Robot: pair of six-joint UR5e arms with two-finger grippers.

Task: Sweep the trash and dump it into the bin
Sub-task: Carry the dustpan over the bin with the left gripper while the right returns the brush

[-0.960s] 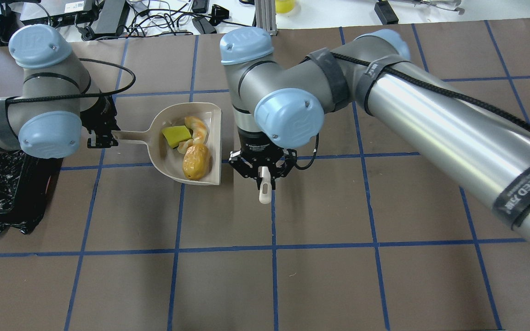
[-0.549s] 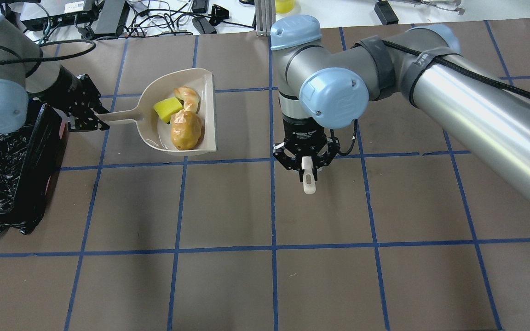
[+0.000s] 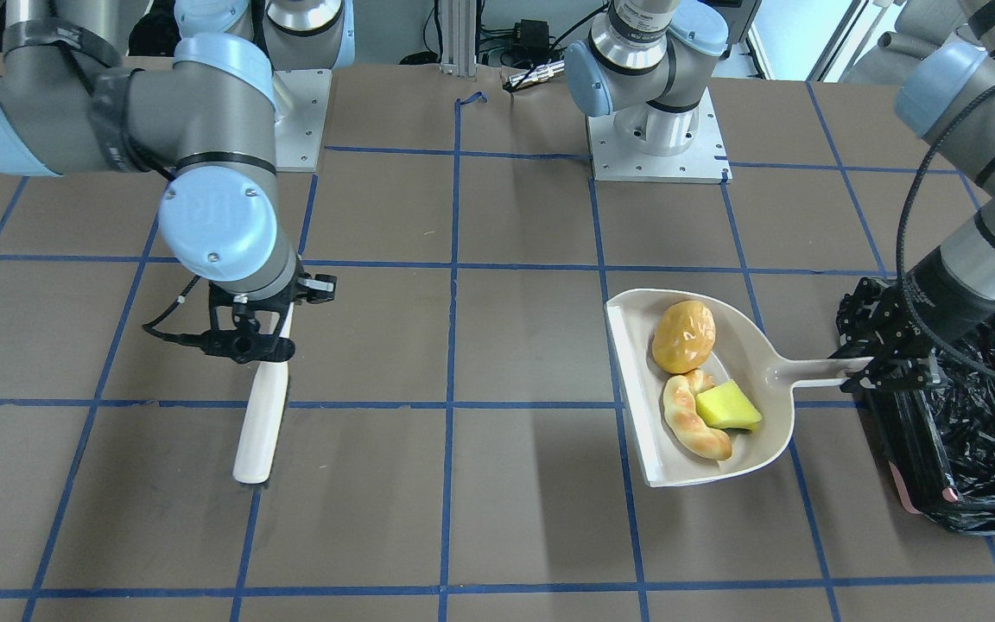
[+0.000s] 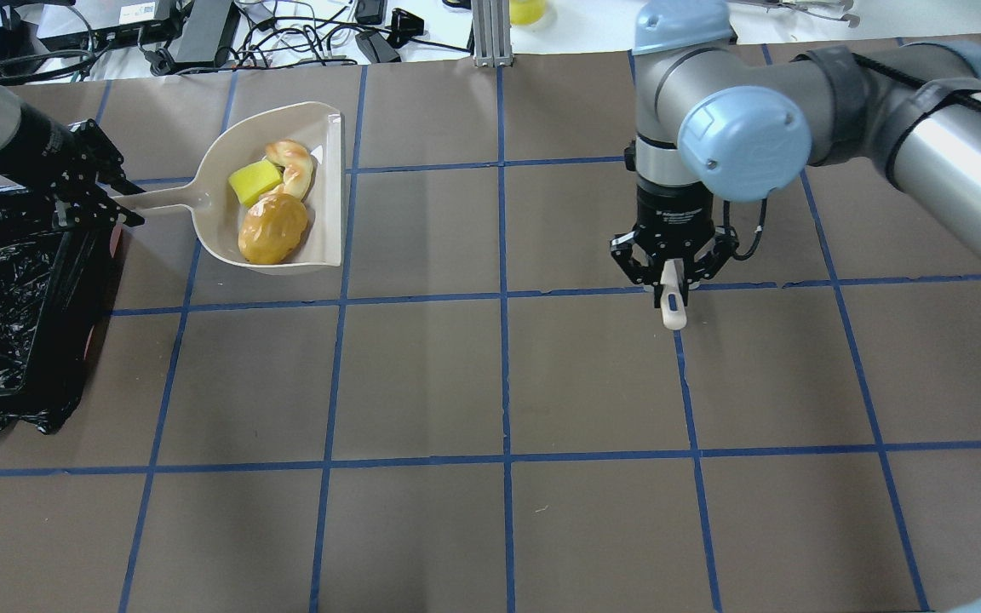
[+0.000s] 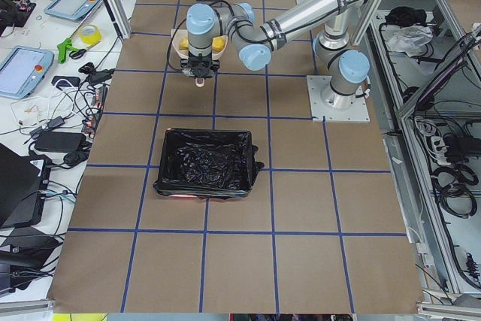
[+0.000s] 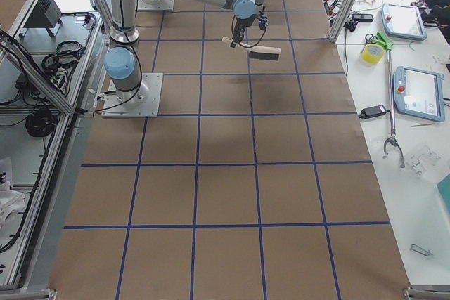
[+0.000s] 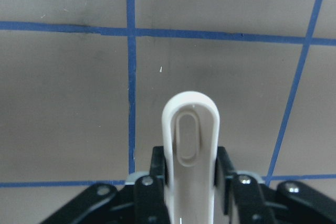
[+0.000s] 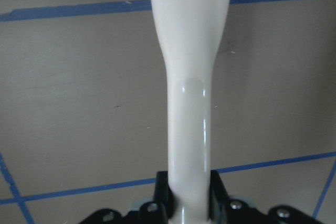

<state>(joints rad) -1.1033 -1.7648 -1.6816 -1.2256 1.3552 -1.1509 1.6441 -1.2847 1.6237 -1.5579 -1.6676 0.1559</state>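
Note:
The robot's right gripper should put the white brush down along the next blue tape line away from the bin (image 3: 58,440).
The beige dustpan (image 4: 218,234) holds the trash: an orange-yellow potato-shaped lump (image 4: 273,228), a tan croissant (image 4: 293,166) and a yellow-green wedge (image 4: 255,181). My left gripper (image 4: 111,204) is shut on the dustpan handle's end, beside the bin's (image 4: 5,289) far corner. The front view shows the pan (image 3: 627,380) level and slightly off the table, with the lump (image 3: 683,335), croissant (image 3: 694,425), wedge (image 3: 726,406), left gripper (image 3: 856,370) and bin (image 3: 981,432). My right gripper (image 4: 669,277) is shut on the white brush (image 3: 260,423), far right of the pan.
Cables and electronics (image 4: 286,34) lie past the table's far edge, with an aluminium post (image 4: 490,34). The two arm bases (image 3: 653,130) stand at the robot's side. Blue tape lines grid the brown table top (image 4: 499,383).
My left gripper has carried the loaded dustpan left and farther away, toward the bin. My right gripper has moved right with the brush, away from the pan.

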